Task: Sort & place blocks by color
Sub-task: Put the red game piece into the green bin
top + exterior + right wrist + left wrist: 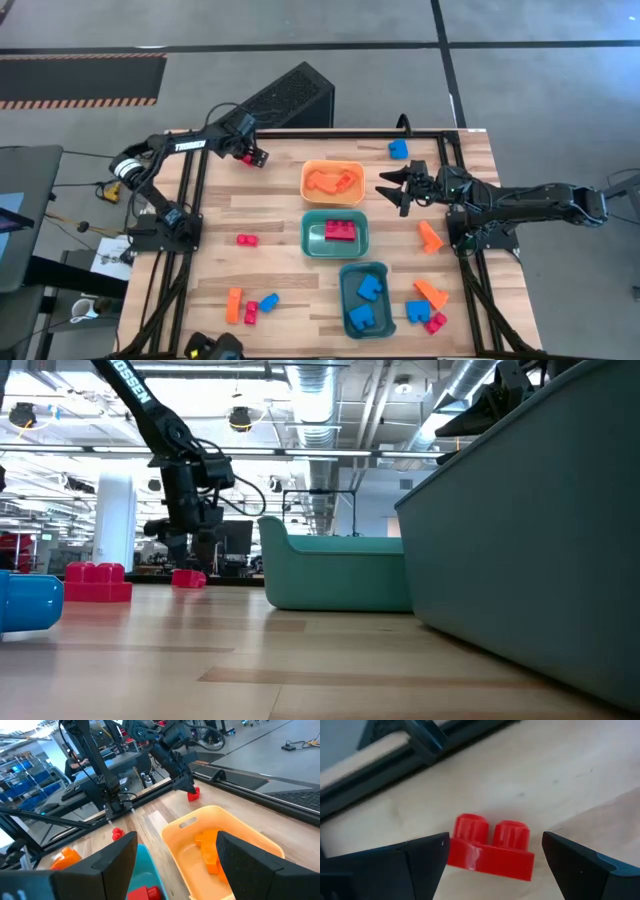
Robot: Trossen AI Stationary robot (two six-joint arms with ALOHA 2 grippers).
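I should back off and grip the block across its studs and base (491,833), because the red two-stud block lies lengthwise and at a slant across my left gripper's opening.
My left gripper (252,156) is open at the table's far left, low over a red two-stud block (490,849) that lies flat on the wood. Its fingers stand on either side of the block. The low view shows this block (188,578) under the gripper. My right gripper (392,190) is open and empty, held just to the right of the orange bin (332,182). The orange bin holds orange blocks (210,851). A red block (340,231) lies in the teal bin (312,240), and blue blocks (365,300) in the darker teal bin (383,275). My left gripper has one finger (427,860) right against the red block's end (454,854); I cannot tell whether it touches. The other finger (580,865) stands clear of the block. The fingers come from above, and the block rests flat on the table.
Loose blocks lie about: blue (398,150) at the far edge, orange (430,237) and a mixed cluster (430,305) on the right, red (247,239) on the left, and orange, red and blue (250,306) near the front left. A black frame rail (420,750) runs along the far edge.
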